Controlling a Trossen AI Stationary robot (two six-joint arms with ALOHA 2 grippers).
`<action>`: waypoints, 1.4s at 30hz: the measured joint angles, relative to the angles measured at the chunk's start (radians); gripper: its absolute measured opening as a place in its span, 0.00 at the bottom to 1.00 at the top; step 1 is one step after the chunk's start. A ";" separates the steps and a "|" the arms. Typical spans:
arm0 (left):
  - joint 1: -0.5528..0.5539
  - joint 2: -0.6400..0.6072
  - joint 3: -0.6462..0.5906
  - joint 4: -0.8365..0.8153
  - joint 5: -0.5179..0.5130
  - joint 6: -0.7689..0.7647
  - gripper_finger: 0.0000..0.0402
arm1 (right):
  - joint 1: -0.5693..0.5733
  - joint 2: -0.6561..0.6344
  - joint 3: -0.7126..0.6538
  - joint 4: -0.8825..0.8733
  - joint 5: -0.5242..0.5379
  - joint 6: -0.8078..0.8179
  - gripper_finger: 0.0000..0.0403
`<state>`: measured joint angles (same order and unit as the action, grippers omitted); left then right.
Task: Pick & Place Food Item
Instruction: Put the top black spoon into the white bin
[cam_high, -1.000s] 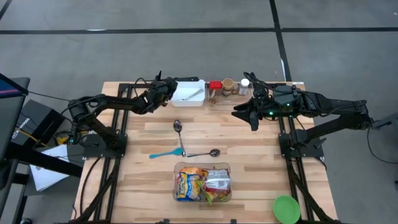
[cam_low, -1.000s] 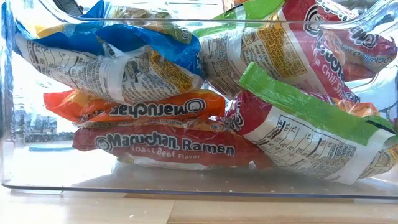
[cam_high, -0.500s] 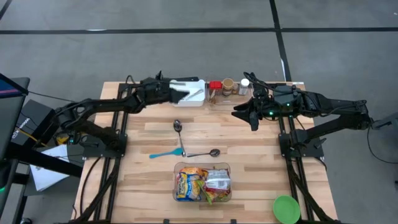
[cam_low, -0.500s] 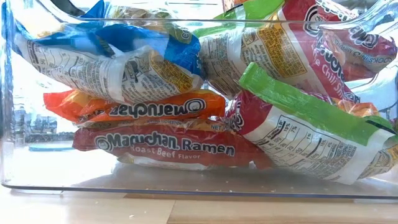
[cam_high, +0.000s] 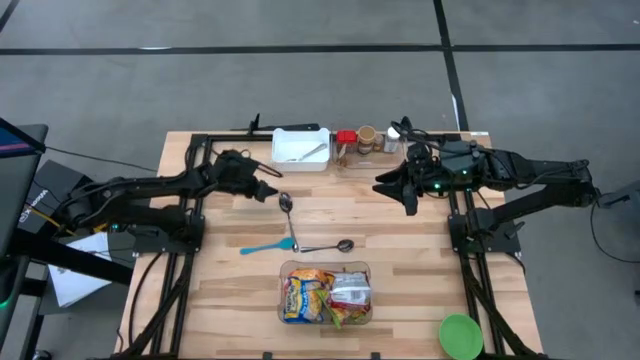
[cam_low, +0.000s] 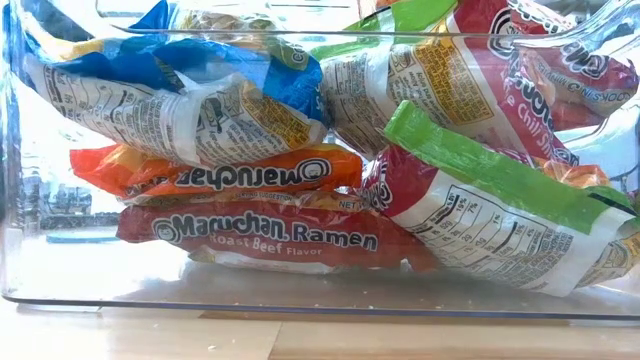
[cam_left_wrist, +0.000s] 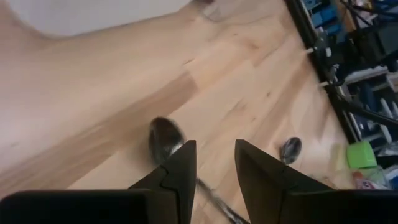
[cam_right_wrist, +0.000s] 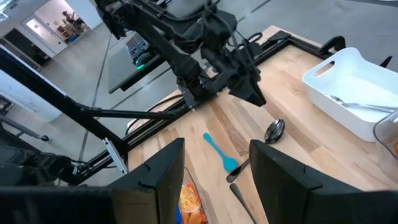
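Next, my left gripper grips the bowl of the metal spoon (cam_high: 286, 202) (cam_left_wrist: 166, 142) that lies nearest the white tray.
Several ramen packs (cam_high: 325, 295) lie piled in a clear bin (cam_high: 283, 268) near the table's front edge. The low view shows them up close (cam_low: 260, 235). My left gripper (cam_high: 272, 192) is open and empty, low over the wood just left of a metal spoon (cam_high: 286, 203). In the left wrist view (cam_left_wrist: 215, 155) the spoon's bowl (cam_left_wrist: 165, 134) lies just ahead of the fingers. My right gripper (cam_high: 395, 190) is open and empty above the table's far right part; it also shows in the right wrist view (cam_right_wrist: 214, 168).
A white tray (cam_high: 301, 158) holding cutlery stands at the far edge, with jars (cam_high: 365, 140) to its right. A blue spoon (cam_high: 266, 246) and a second metal spoon (cam_high: 330, 246) lie mid-table. A green bowl (cam_high: 460, 335) sits at the near right corner.
My left gripper went right over the white tray, then came back toward the table's near edge and down. It is now beside the metal spoon. My right gripper has kept still.
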<state>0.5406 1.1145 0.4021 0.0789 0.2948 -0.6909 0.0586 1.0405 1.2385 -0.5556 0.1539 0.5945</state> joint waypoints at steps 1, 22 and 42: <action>-0.001 0.001 -0.021 0.024 -0.001 -0.002 0.26 | 0.001 0.000 0.000 0.000 0.000 0.000 0.43; -0.004 0.315 -0.093 0.318 -0.061 -0.027 0.34 | -0.001 0.000 0.000 0.001 0.003 0.008 0.43; -0.052 0.489 -0.040 0.425 -0.062 -0.047 0.04 | -0.001 0.000 0.000 -0.014 0.005 0.019 0.43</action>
<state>0.4889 1.6032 0.3618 0.5041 0.2333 -0.7380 0.0573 1.0405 1.2386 -0.5691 0.1585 0.6136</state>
